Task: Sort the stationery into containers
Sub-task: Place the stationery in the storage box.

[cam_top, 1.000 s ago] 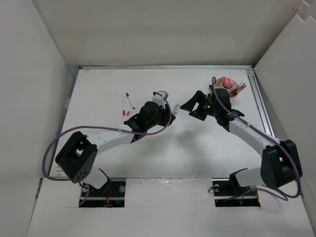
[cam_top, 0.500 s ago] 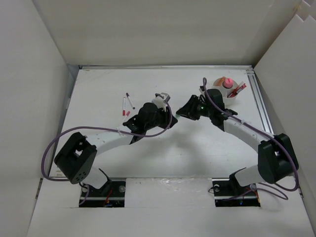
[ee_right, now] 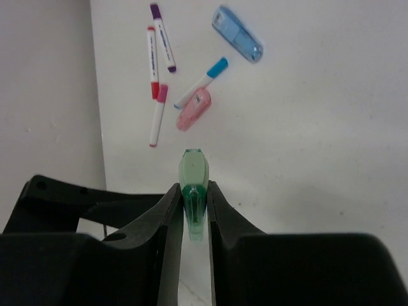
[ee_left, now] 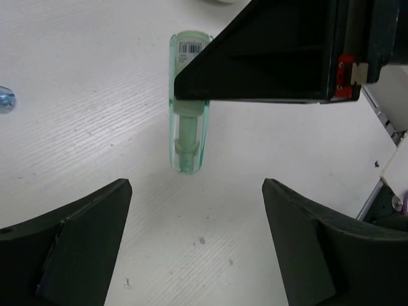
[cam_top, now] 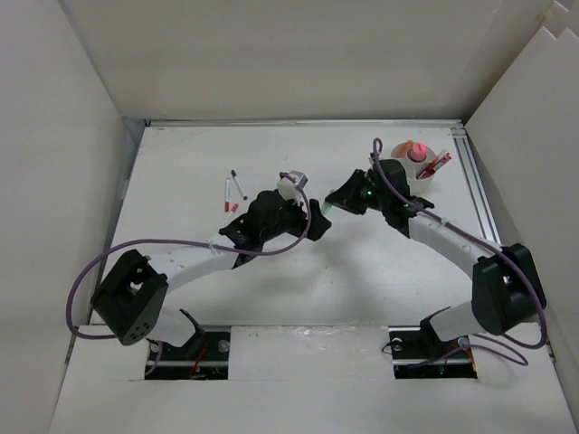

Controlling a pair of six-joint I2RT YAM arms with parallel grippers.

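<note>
My right gripper will put the translucent green piece down in the white container (cam_top: 402, 155) and let go of it there, close beside the orange piece.
A translucent green stationery piece (ee_right: 193, 178) is pinched between the fingers of my right gripper (ee_right: 193, 213), which is shut on it well above the table. In the left wrist view the same green piece (ee_left: 189, 131) hangs from the right gripper's black fingers (ee_left: 274, 57). My left gripper (ee_left: 196, 191) stands open just short of it, with nothing between its jaws. From above, the two grippers meet at mid-table, left gripper (cam_top: 317, 222) and right gripper (cam_top: 331, 201). The white container (cam_top: 425, 172) stands at the back right, holding pink pieces and a red pen.
Several markers (ee_right: 153, 60) lie loose on the table beyond the green piece, with a pink eraser-like piece (ee_right: 193, 109) and a blue piece (ee_right: 237, 33) among them. From above, two pens (cam_top: 232, 189) show behind the left arm. White walls enclose the table.
My right gripper moved left to the left gripper and shut on the green piece. The left gripper then opened and let go of it.
</note>
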